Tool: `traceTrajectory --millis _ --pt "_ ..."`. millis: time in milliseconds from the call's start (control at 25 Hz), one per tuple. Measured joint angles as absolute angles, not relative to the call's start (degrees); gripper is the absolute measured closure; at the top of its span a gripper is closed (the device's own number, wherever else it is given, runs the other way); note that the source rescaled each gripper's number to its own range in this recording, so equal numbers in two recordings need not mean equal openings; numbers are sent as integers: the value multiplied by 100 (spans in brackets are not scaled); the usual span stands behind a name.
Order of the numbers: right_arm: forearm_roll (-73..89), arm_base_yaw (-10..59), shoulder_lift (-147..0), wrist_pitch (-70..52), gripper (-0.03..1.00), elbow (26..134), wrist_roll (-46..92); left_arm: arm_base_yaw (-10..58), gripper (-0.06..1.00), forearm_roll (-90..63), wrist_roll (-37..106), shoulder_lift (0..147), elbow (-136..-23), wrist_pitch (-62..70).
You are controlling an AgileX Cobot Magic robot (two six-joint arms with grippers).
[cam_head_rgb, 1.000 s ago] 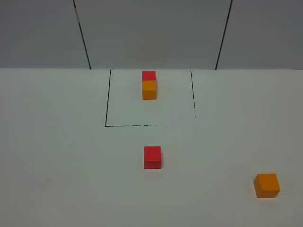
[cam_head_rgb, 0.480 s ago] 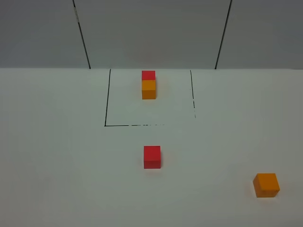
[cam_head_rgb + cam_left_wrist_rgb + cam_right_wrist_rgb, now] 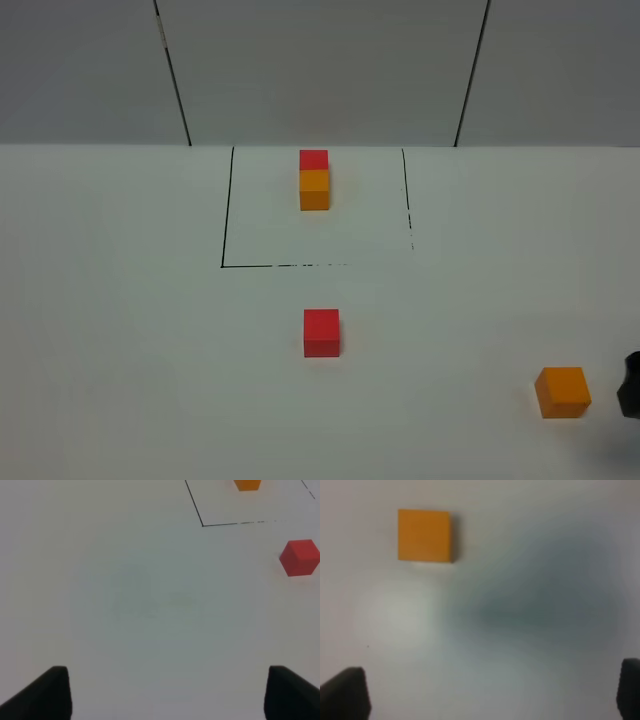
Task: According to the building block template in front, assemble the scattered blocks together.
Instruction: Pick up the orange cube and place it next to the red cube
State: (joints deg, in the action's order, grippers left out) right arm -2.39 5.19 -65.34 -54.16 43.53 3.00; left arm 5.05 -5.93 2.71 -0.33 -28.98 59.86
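Observation:
Next, I close my right gripper on opposite sides of the scattered orange cube (image 3: pixel 563 393) (image 3: pixel 424 536) near the front of the table.
The building block template (image 3: pixel 314 178), a small red cube joined to an orange one, sits at the back inside a thin black-line square (image 3: pixel 223 235). Of the scattered blocks, the red cube (image 3: pixel 322 332) lies mid-table in front of the square, and the orange cube (image 3: pixel 563 391) lies near the front right. A dark part of my right arm (image 3: pixel 630 385) shows at the right edge, just right of the orange cube. My right gripper (image 3: pixel 487 692) is open over bare table, apart from the orange cube (image 3: pixel 425 535). My left gripper (image 3: pixel 170 695) is open and empty, far from the red cube (image 3: pixel 300 557).
The white table (image 3: pixel 120 330) runs wide on both sides of the blocks. A grey panelled wall (image 3: pixel 320 70) stands behind the square. The square's near-left corner (image 3: pixel 202 525) shows in the left wrist view.
A dark part of my right arm has come into the exterior high view at the right edge, beside the orange cube. No block has moved.

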Motion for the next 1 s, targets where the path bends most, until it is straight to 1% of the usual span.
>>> traceTrajectory --millis 200,440,680,1000 --pt "-239 1085 -7377 -5356 -3 4616 53 505 24 -593 277 -33 -2898 5984" --pt "-239 1405 -8241 -5149 -3 4967 -279 505 24 -593 277 -33 -2898 5984" --pt "-143 1453 -8845 -4698 -3 5012 -634 505 24 -593 277 -33 -2898 5984" --pt "43 1453 -9149 -4366 -3 5012 -736 505 24 -593 277 -33 -2898 5984"
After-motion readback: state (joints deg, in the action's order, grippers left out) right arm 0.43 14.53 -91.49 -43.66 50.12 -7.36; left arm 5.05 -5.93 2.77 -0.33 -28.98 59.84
